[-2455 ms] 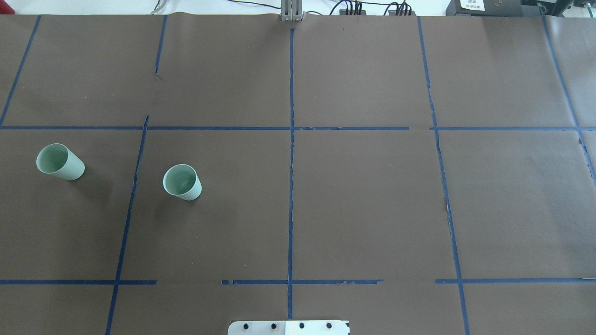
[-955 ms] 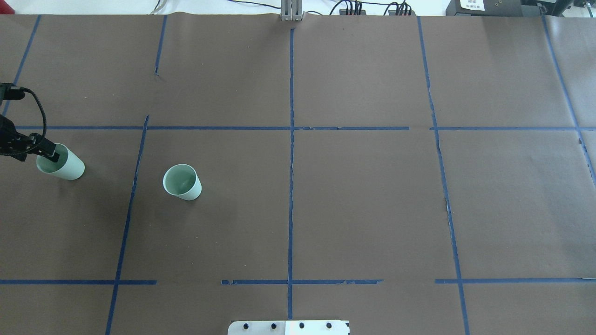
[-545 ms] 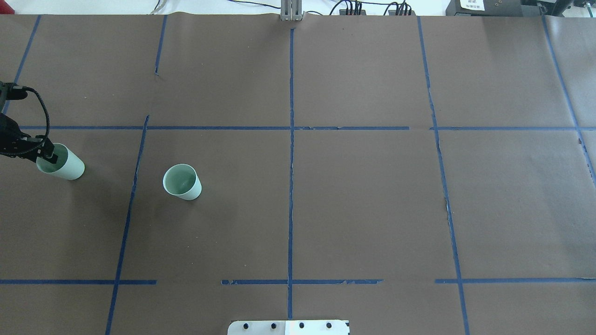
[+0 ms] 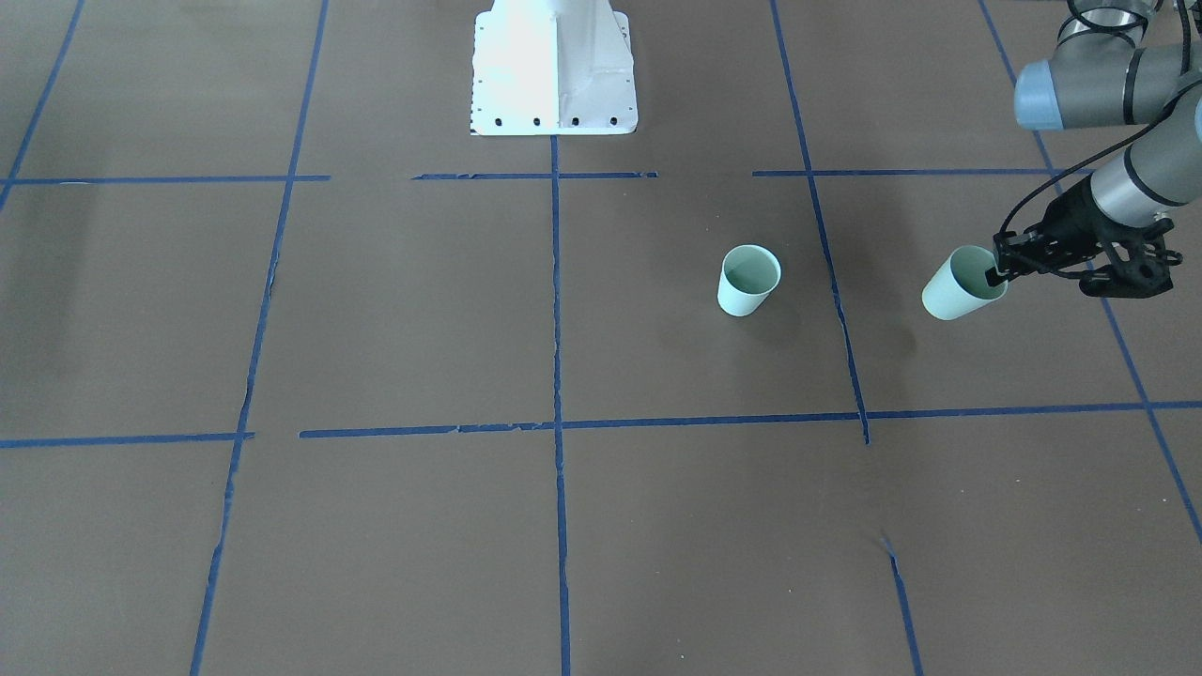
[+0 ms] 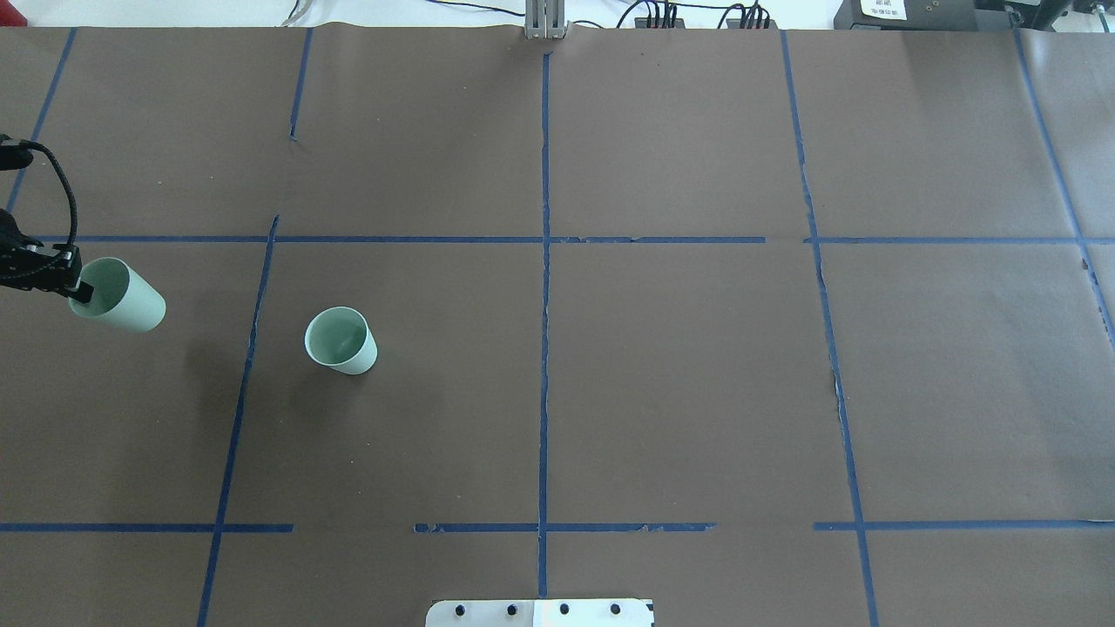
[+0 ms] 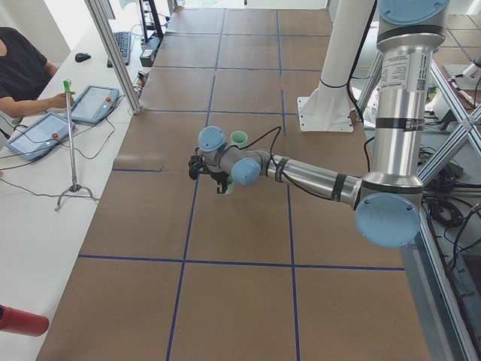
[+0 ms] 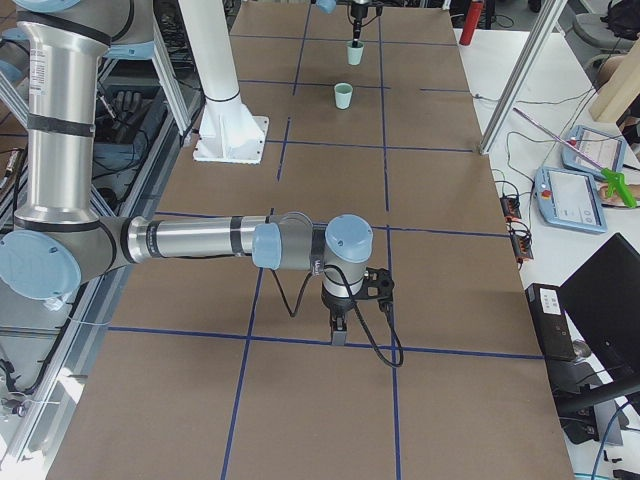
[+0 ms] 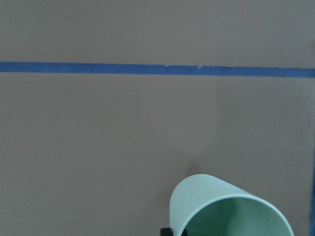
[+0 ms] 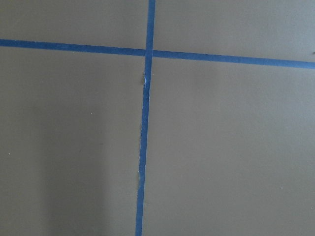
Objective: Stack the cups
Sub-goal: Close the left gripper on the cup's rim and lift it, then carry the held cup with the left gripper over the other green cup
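Observation:
Next, my left gripper releases the held mint-green cup inside the opening of the other upright mint-green cup (image 4: 752, 269). The held cup now hangs a little above the table.
Two pale mint-green cups are on the robot's left half of the table. One cup (image 5: 341, 341) stands upright on the brown paper, also in the front view (image 4: 748, 280). My left gripper (image 5: 77, 287) (image 4: 995, 274) is shut on the rim of the other cup (image 5: 126, 300) (image 4: 953, 289), one finger inside it. That cup hangs tilted a little above the table, with its shadow apart from it. The left wrist view shows its mouth (image 8: 231, 214). My right gripper (image 7: 338, 335) shows only in the exterior right view, pointing down over a blue tape line; I cannot tell whether it is open.
Blue tape lines (image 5: 544, 305) divide the brown paper into squares. The white robot base plate (image 4: 554, 66) sits at the robot's edge. A side table with tablets (image 6: 94, 101) and a seated operator runs along the far side.
My left gripper came in from the left edge, closed on the left cup's rim, and has now lifted and tilted it. The other cup has not moved.

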